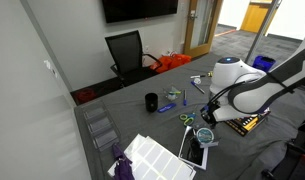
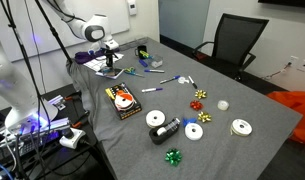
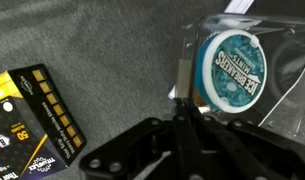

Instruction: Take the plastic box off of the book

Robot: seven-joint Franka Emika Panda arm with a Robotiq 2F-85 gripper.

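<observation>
The plastic box will go on the grey table [image 1: 172, 115] between the black mug and the green-handled scissors.
The plastic box [image 3: 232, 62], clear with a round teal tub of mints inside, is held by my gripper over the glossy black book [image 3: 284, 95] at the right of the wrist view. My gripper [image 3: 185, 103] has its fingers closed together at the box's left edge, by the book's white edge. It grips the box by its thin plastic wall. In an exterior view the gripper [image 1: 206, 127] holds the box [image 1: 204, 136] just over the book [image 1: 193, 152]. In an exterior view the gripper [image 2: 110, 68] is at the table's far end, and box and book are not clear there.
A black-and-yellow printed box lies to the left, also in an exterior view [image 2: 122, 100]. A white gridded sheet [image 1: 157, 158], green-handled scissors [image 1: 187, 119] and a black mug [image 1: 151, 102] lie near the book. Tape rolls and bows [image 2: 195, 131] are spread over the grey table.
</observation>
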